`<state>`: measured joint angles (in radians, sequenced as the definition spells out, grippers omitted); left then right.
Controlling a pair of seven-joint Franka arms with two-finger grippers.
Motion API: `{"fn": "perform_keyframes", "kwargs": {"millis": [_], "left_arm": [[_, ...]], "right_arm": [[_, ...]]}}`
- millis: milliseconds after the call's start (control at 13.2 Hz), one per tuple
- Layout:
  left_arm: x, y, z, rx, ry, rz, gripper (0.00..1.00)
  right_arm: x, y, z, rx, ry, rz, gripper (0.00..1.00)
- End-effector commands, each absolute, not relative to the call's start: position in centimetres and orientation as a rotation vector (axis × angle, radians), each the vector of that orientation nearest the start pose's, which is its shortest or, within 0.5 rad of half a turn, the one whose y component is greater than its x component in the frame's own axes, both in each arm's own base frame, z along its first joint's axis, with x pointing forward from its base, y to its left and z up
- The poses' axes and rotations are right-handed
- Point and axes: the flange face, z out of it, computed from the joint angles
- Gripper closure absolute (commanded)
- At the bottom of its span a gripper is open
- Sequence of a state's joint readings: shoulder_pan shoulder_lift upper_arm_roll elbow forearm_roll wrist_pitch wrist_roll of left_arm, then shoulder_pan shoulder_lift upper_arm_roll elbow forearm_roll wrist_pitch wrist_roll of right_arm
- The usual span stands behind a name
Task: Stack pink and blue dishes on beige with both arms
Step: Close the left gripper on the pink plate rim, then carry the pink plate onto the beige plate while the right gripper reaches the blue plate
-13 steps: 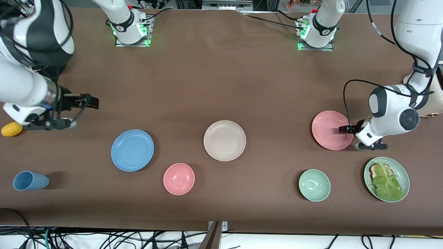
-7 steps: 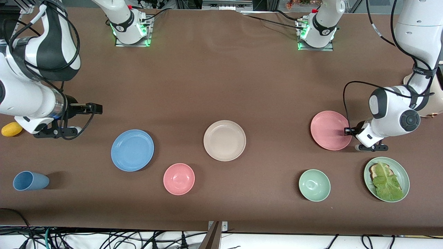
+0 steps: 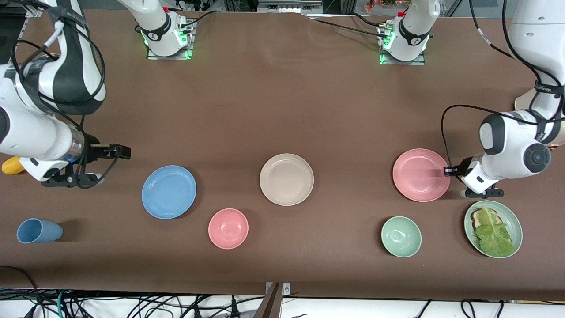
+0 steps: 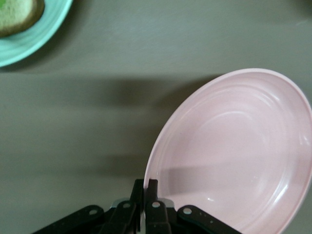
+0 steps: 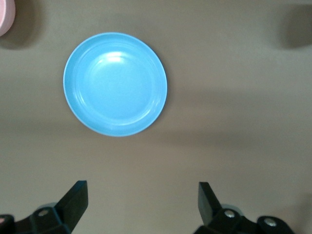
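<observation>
I need to move my right gripper to the sky blue plate next and close it on the plate's outer rim (image 3: 143, 198) (image 5: 165, 74), on the side away from the beige plate.
My left gripper (image 3: 447, 171) is shut on the rim of the salmon pink plate (image 3: 419, 175). The plate hangs tilted a little above the table at the left arm's end. The left wrist view shows both fingers pinching the pink plate (image 4: 234, 151) at its edge, where the left gripper (image 4: 146, 187) closes. The sky blue plate (image 3: 169, 192) lies flat on the table toward the right arm's end. My right gripper (image 3: 121, 152) is open over bare table beside it. In the right wrist view the blue plate (image 5: 115, 84) lies ahead of the open right gripper (image 5: 141, 192). The beige plate (image 3: 286, 179) sits empty at mid-table.
A small pink bowl (image 3: 228, 228) and a pale green bowl (image 3: 401, 236) stand nearer the front camera. A green plate with lettuce (image 3: 493, 229) lies just below the left gripper. A blue cup (image 3: 39, 231) lies on its side, and a yellow object (image 3: 11, 165) sits by the right arm.
The left gripper has raised the pink plate off the table and drawn it slightly toward the front camera. The right gripper has edged closer to the blue plate.
</observation>
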<state>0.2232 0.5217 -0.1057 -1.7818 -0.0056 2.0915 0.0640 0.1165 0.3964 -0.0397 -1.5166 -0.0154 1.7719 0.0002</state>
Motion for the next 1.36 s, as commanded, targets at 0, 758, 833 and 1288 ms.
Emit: {"fn": "perform_keyframes", "kwargs": {"millis": [0,758,833,1288], "left_arm": [[64.3,4.8,29.9,-3.235,-0.208,0.417,1.00],[64.2,-21.9,32.4,-3.304,-0.303,0.456,1.00],[63.8,-24.2,31.8,-3.303,-0.319,0.441,1.00],[62.5,-33.3,27.2,-3.316,-0.473,0.293,1.00]], "right_arm": [[67.9,3.5,38.3,-3.141,-0.206,0.186,0.00],[68.2,-0.6,23.8,-3.102,-0.168,0.139,0.01],[68.2,-0.2,23.8,-3.101,-0.167,0.139,0.02],[68.4,1.4,20.1,-3.109,-0.196,0.088,0.12]]}}
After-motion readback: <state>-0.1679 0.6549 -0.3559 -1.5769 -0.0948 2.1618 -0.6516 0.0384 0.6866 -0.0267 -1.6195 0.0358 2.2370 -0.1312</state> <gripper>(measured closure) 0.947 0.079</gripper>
